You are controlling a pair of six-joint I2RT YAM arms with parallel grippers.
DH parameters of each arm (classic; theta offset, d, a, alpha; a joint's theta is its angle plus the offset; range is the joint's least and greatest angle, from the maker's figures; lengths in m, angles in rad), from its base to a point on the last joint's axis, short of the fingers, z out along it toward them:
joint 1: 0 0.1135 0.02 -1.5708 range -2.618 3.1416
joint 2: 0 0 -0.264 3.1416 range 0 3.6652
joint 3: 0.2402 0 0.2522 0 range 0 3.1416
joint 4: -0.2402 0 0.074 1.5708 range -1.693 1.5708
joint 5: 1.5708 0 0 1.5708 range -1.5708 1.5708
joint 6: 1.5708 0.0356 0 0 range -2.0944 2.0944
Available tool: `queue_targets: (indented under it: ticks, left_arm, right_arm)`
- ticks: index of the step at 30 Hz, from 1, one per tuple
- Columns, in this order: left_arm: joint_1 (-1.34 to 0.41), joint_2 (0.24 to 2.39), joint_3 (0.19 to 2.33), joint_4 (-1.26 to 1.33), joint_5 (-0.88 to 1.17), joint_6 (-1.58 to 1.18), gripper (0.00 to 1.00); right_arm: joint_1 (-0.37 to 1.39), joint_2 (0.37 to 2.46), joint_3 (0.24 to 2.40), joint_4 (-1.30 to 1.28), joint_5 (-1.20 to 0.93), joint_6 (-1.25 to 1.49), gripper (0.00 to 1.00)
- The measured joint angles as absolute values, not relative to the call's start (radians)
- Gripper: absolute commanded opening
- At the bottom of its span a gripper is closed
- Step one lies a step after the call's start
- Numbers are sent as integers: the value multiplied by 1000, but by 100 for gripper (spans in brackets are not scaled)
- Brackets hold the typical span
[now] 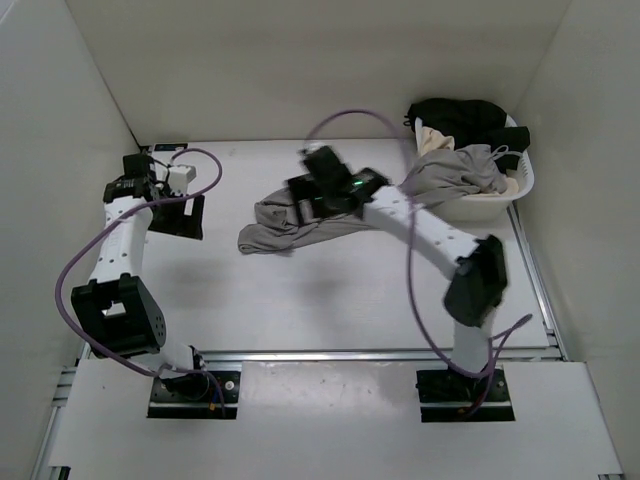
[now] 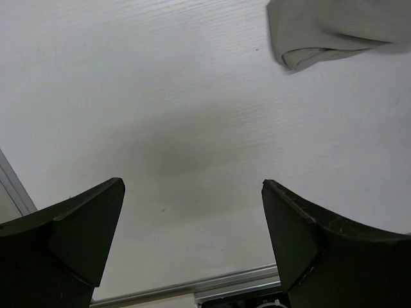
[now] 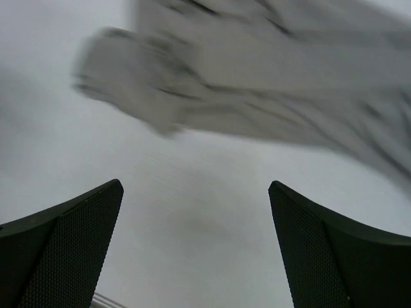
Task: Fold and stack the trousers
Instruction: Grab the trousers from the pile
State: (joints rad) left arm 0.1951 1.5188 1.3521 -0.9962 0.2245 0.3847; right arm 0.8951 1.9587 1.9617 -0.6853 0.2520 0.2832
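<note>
The grey trousers' table end (image 1: 262,233) (image 2: 311,38), farthest from the laundry basket, is the next place my left gripper will go to and close on.
The grey trousers (image 1: 272,228) lie crumpled on the table's middle, and their other end drapes over the basket rim at the right. My right gripper (image 1: 308,200) hovers above the table end of the trousers. In the right wrist view it (image 3: 196,186) is open and empty over bare table, with the blurred grey fabric (image 3: 257,70) just ahead. My left gripper (image 1: 180,218) is at the far left, open and empty (image 2: 192,181). A corner of the trousers (image 2: 321,32) shows at the top right of the left wrist view.
A white laundry basket (image 1: 522,185) stands at the back right, holding a black garment (image 1: 460,118) and a beige garment (image 1: 432,140). White walls close in the table. A metal rail (image 1: 350,354) runs along the near edge.
</note>
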Motion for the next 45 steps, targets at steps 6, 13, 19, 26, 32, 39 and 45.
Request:
queue_targets:
  ticks: [6, 13, 19, 26, 32, 39, 45]
  left_arm:
    - [195, 1538, 1336, -1006, 248, 388, 100]
    - [195, 1546, 1299, -1018, 256, 395, 100]
    - [195, 1547, 1287, -1016, 268, 395, 100]
    - [195, 1547, 1257, -1018, 268, 395, 100]
    - [195, 1547, 1250, -1020, 268, 396, 100]
    - [195, 1547, 1250, -1020, 266, 403, 100]
    - [202, 1551, 1266, -1024, 265, 402, 100]
  right_arm:
    - [185, 1699, 1715, -712, 247, 455, 99]
    - [-48, 1865, 1946, -813, 167, 451, 97]
    - [-61, 2048, 1943, -813, 19, 481, 83]
    - [-109, 2054, 1934, -801, -29, 513, 0]
    - [-103, 1992, 1935, -810, 24, 506, 0]
    - [59, 1758, 1948, -807, 110, 434, 0]
    - [716, 1738, 2123, -712, 236, 340, 0]
